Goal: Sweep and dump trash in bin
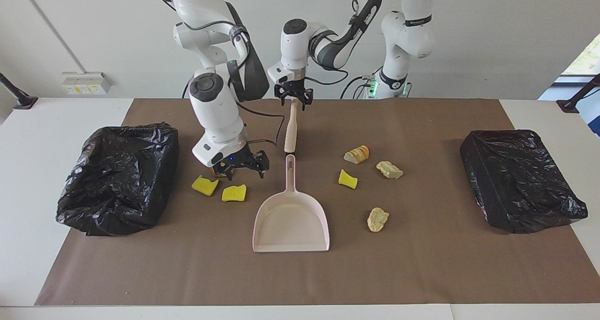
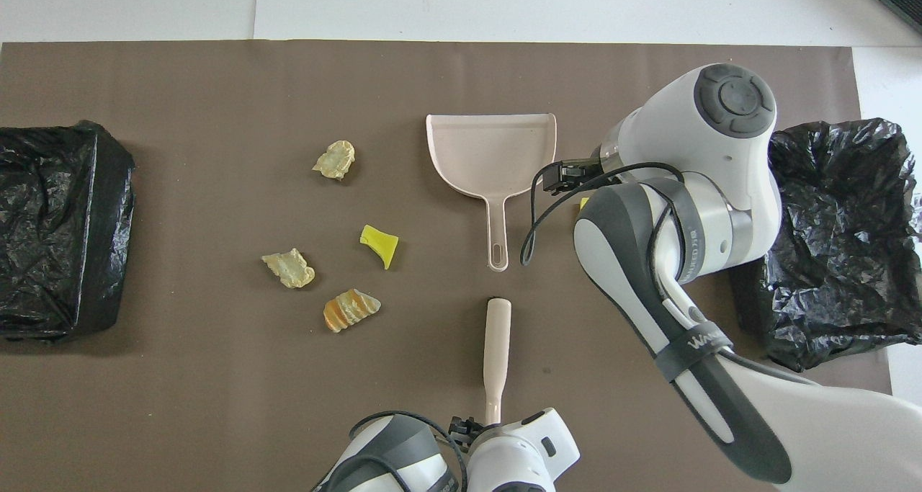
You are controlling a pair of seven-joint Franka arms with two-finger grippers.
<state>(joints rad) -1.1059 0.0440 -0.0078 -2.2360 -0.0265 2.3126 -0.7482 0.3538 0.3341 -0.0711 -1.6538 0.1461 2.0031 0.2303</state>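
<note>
Next, my right gripper closes on the handle (image 2: 497, 225) of the pale pink dustpan, because the dustpan has to catch the trash.
The trash lies on the brown mat on both sides of the pale pink dustpan (image 1: 290, 221). Toward the right arm's end are two yellow sponge pieces (image 1: 205, 185) (image 1: 234, 193) and a brown chunk (image 1: 217, 173), mostly hidden. Toward the left arm's end are a yellow piece (image 1: 348, 179), a bread-like chunk (image 1: 356, 154) and two pale lumps (image 1: 389, 169) (image 1: 377, 219). My right gripper (image 1: 242, 168) hangs open, low by the yellow piece nearest the dustpan. My left gripper (image 1: 294, 103) is open, astride the thin end of the beige brush (image 1: 290, 132).
One black-bagged bin (image 1: 117, 179) stands at the right arm's end of the table and another (image 1: 520, 179) at the left arm's end. In the overhead view the right arm (image 2: 677, 211) covers the scraps beside the dustpan (image 2: 491, 150).
</note>
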